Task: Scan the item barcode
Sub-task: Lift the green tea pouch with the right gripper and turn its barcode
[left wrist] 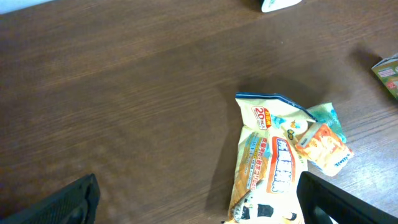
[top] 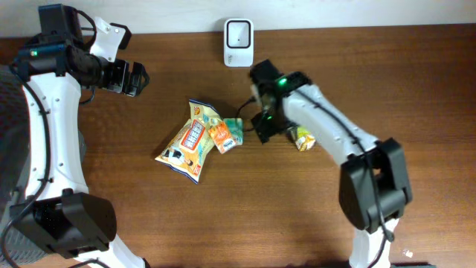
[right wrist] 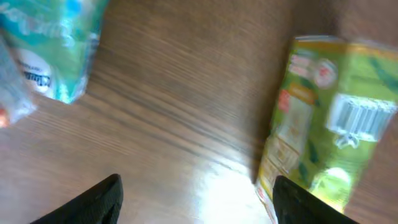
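The green packet lies at a slant past the fingers of my right gripper. Next, my right gripper lines up over it and grabs its yellow end (top: 305, 141) before lifting it to the scanner.
A green packet (top: 301, 138) lies flat on the wooden table, its white barcode (right wrist: 361, 118) facing up in the right wrist view. My right gripper (top: 265, 125) hovers just left of it, open, with only bare wood between the fingers (right wrist: 93, 202). Its right finger sits at the green packet's (right wrist: 323, 124) lower edge. The white scanner (top: 238, 42) stands at the table's back edge. My left gripper (top: 125, 76) hangs open at the back left, holding nothing. In its wrist view the large yellow snack bag (left wrist: 267, 165) lies beside the right finger (left wrist: 339, 202).
The large yellow snack bag (top: 190, 141), a small orange packet (top: 221, 137) and a teal packet (top: 235, 131) lie bunched together left of the right gripper. The teal packet (right wrist: 56, 43) fills the upper left of the right wrist view.
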Robot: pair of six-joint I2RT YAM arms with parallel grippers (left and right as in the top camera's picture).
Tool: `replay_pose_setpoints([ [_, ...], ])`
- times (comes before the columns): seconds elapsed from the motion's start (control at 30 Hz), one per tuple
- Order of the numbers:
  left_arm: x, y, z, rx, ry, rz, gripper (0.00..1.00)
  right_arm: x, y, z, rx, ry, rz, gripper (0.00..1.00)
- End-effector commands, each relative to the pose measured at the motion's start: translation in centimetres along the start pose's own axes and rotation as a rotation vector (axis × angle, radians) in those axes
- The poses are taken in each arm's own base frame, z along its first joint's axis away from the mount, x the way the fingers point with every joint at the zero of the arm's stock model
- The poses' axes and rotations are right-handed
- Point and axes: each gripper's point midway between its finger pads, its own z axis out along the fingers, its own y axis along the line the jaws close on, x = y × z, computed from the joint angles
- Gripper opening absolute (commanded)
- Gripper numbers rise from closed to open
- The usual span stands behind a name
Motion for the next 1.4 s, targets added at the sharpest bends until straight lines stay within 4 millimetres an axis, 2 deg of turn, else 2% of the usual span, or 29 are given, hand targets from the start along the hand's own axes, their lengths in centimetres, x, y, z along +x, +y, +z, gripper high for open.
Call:
replay_pose_setpoints([
  [0.0,-0.4,-0.2,-0.5,0.006,-0.021,0.020,0.99,-0.6,-4.3,-5.2,-0.178,-0.104,0.198,0.85],
  [0.03,-0.4,-0.2,-0.5,0.006,-0.021,0.020,0.99,0.7,-6.8,-5.3,-0.253,-0.081,0.272,0.88],
  [0.07,-0.4,-0.2,-0.5,0.006,-0.021,0.020,0.99,1.4,-7.9,-4.9,-0.302,-0.074,0.278,0.90],
  [0.13,-0.4,-0.2,-0.5,0.006,-0.021,0.020,0.99,3.0,-9.0,-3.3,-0.440,-0.071,0.276,0.91],
  [0.17,-0.4,-0.2,-0.5,0.006,-0.021,0.020,0.99,4.3,-9.4,-1.7,-0.495,-0.067,0.284,0.91],
  [0.27,-0.4,-0.2,-0.5,0.006,-0.021,0.020,0.99,5.6,-8.8,1.7,-0.604,-0.116,0.304,0.90],
  [0.37,-0.4,-0.2,-0.5,0.006,-0.021,0.020,0.99,5.8,-8.0,3.4,-0.615,-0.145,0.285,0.85],
  [0.4,-0.4,-0.2,-0.5,0.006,-0.021,0.020,0.99,5.7,-7.6,4.0,-0.611,-0.158,0.276,0.80],
  [0.47,-0.4,-0.2,-0.5,0.006,-0.021,0.020,0.99,5.1,-7.1,5.1,-0.591,-0.175,0.284,0.64],
  [0.57,-0.4,-0.2,-0.5,0.006,-0.021,0.020,0.99,4.4,-6.8,5.4,-0.557,-0.181,0.296,0.43],
  [0.67,-0.4,-0.2,-0.5,0.006,-0.021,0.020,0.99,4.6,-6.6,5.7,-0.480,-0.143,0.314,0.30],
  [0.73,-0.4,-0.2,-0.5,0.006,-0.021,0.020,0.99,4.3,-6.2,5.1,-0.377,-0.131,0.293,0.28],
  [0.83,-0.4,-0.2,-0.5,0.006,-0.021,0.020,0.99,3.4,-4.8,2.9,-0.075,-0.131,0.201,0.29],
  [0.9,-0.4,-0.2,-0.5,0.006,-0.021,0.020,0.99,3.7,-3.8,2.9,0.092,-0.114,0.144,0.36],
  [0.97,-0.4,-0.2,-0.5,0.006,-0.021,0.020,0.99,4.2,-0.9,2.8,0.229,-0.103,0.002,0.49],
  [1.0,-0.4,-0.2,-0.5,0.006,-0.021,0.020,0.99,4.1,0.2,2.7,0.224,-0.111,-0.019,0.64],
  [1.03,-0.4,-0.2,-0.5,0.006,-0.021,0.020,0.99,3.9,1.1,2.4,0.205,-0.123,0.016,0.72],
  [1.07,-0.4,-0.2,-0.5,0.006,-0.021,0.020,0.99,3.5,1.7,1.8,0.160,-0.125,0.021,0.77],
  [1.2,-0.4,-0.2,-0.5,0.006,-0.021,0.020,0.99,0.7,4.6,-1.1,-0.131,-0.166,0.065,0.78],
  [1.23,-0.4,-0.2,-0.5,0.006,-0.021,0.020,0.99,0.6,4.3,-1.2,-0.166,-0.159,0.130,0.78],
  [1.3,-0.4,-0.2,-0.5,0.006,-0.021,0.020,0.99,1.4,0.8,-0.9,-0.154,-0.112,0.329,0.72],
  [1.37,-0.4,-0.2,-0.5,0.006,-0.021,0.020,0.99,2.1,-1.9,-0.9,-0.215,-0.076,0.442,0.70],
])
